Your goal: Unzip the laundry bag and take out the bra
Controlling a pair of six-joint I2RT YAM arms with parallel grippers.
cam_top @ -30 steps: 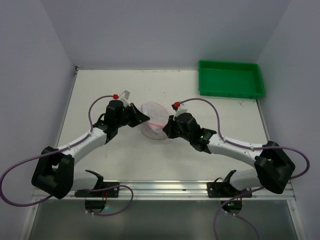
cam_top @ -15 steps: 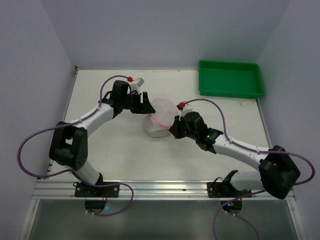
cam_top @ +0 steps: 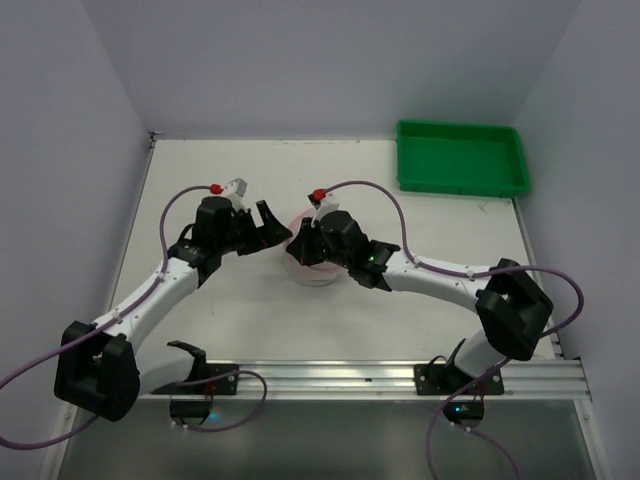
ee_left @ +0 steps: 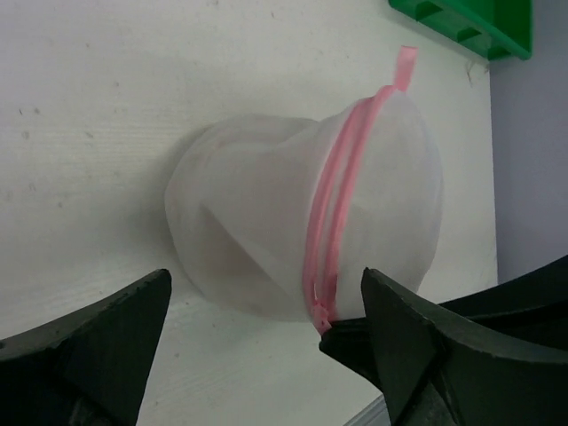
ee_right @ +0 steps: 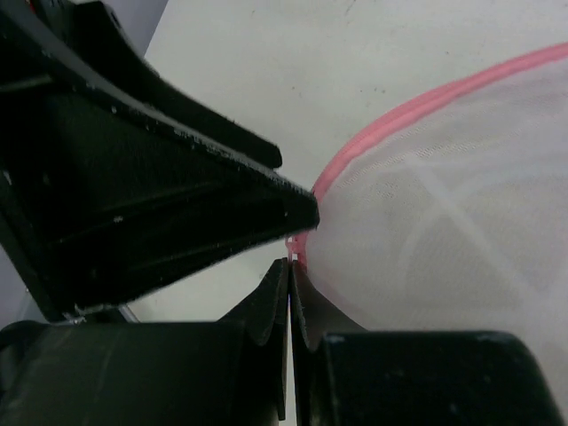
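I should move my left gripper forward to the bag's rim [ee_left: 321, 257] and close it next, as the rim doesn't yet lie between its open fingers, and then draw the zipper pull along the rim with my right gripper.
The laundry bag [ee_left: 266, 213], a white mesh drum with a pink zipper [ee_left: 335, 213] round its rim, stands upright on the table [cam_top: 220, 330]. My left gripper [ee_left: 266, 293] is open, its fingers [ee_left: 106, 342] wide apart just short of the bag, touching nothing. My right gripper [ee_right: 290, 266] is shut on the bag's small pink zipper pull [ee_right: 291, 255] at the near rim. In the top view the right gripper [cam_top: 303, 245] covers much of the bag [cam_top: 320, 274], with the left gripper [cam_top: 272, 228] close beside it. The bra is hidden; only faint folds show through the mesh.
A green tray [cam_top: 460, 158] stands at the back right corner and shows in the left wrist view as a green tray [ee_left: 470, 27]. The left finger [ee_right: 177, 195] fills the upper left of the right wrist view. Purple cables loop over both arms.
My left gripper has gone from shut to open, swinging back and returning beside the bag. The right gripper has moved left over the bag, still shut.
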